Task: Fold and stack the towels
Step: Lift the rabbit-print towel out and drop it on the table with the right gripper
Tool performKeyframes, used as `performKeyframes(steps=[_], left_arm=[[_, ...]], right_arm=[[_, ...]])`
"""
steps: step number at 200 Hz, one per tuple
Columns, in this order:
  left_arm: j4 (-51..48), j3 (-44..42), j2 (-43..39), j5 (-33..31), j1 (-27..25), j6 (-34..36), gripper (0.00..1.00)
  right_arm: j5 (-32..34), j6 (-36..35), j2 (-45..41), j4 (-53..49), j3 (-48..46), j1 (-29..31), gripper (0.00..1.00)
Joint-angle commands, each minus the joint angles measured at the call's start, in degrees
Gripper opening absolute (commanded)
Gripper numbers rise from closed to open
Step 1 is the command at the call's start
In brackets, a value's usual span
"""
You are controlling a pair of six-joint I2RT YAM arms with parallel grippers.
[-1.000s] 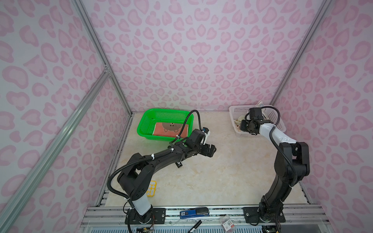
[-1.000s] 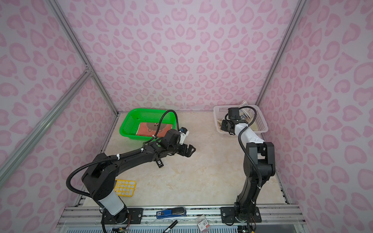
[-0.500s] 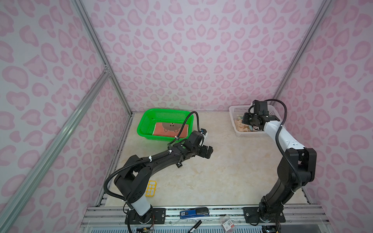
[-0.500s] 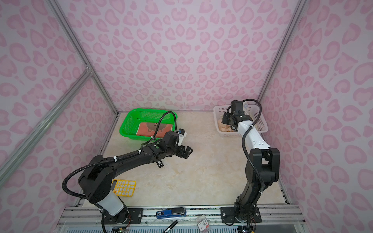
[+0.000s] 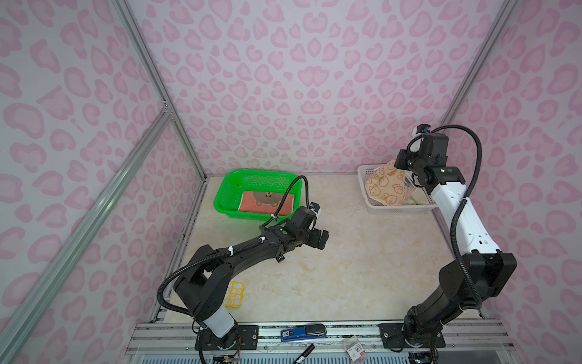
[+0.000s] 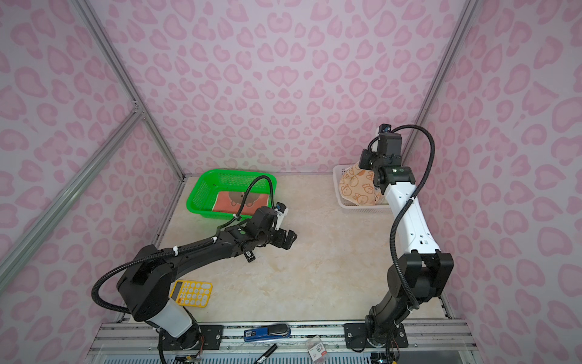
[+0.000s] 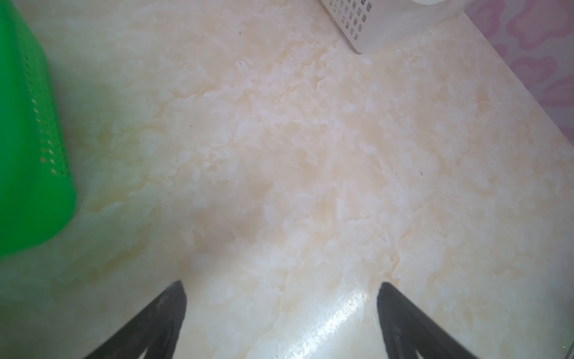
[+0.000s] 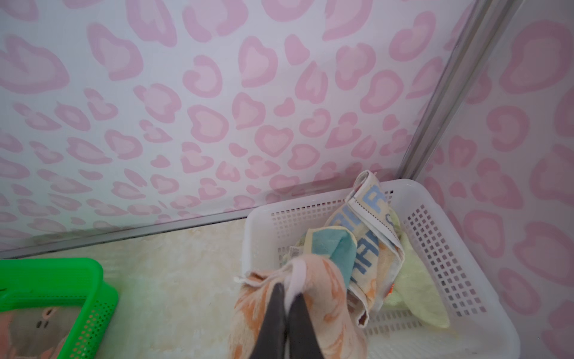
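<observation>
Next, I release the beige towel from my right gripper on the bare table (image 5: 347, 237) between my left gripper and the white basket.
My right gripper (image 8: 287, 289) is shut on a fold of the beige towel with rabbit faces (image 8: 326, 298). In both top views that towel (image 5: 385, 184) (image 6: 357, 189) hangs from the right gripper (image 5: 397, 165), partly lifted over the white basket (image 5: 365, 173). A cream towel with blue letters (image 8: 369, 223) and a light blue towel (image 8: 338, 248) stay in the white basket (image 8: 466, 248). A rust-red towel (image 5: 267, 201) lies flat in the green basket (image 5: 258, 171). My left gripper (image 7: 281, 284) hovers open over bare table near mid-table (image 5: 321, 239), holding nothing.
A pale green cloth (image 8: 416, 279) lies at the white basket's bottom. A yellow calculator (image 6: 192, 293) sits beside the left arm's base. A blue tool (image 5: 304, 332) and a marker lie on the front rail. Pink patterned walls close in three sides.
The right gripper shut on the beige towel in the white basket and rose, pulling it up. The left arm shifted slightly and stayed open.
</observation>
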Motion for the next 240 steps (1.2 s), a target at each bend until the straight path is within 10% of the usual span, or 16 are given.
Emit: performKeyframes(steps=[1,102,158,240], left_arm=[[0.44,-0.34,-0.89,-3.72,0.11,0.50,0.98],[0.80,-1.80,-2.29,-8.68,0.04,0.68,0.98],[5.52,-9.53,-11.42,-9.26,0.05,4.45,0.98],[4.81,-11.21,-13.34,-9.70,0.09,5.87,0.98]], right_arm=[[-2.44,-2.13,-1.04,-1.60,2.03,0.28,0.00],[2.20,-10.78,-12.13,-7.40,2.63,18.82,0.00],[2.43,-4.76,-19.44,0.25,-18.49,27.75,0.00],[9.98,7.08,-19.18,3.13,-48.57,21.59,0.00]])
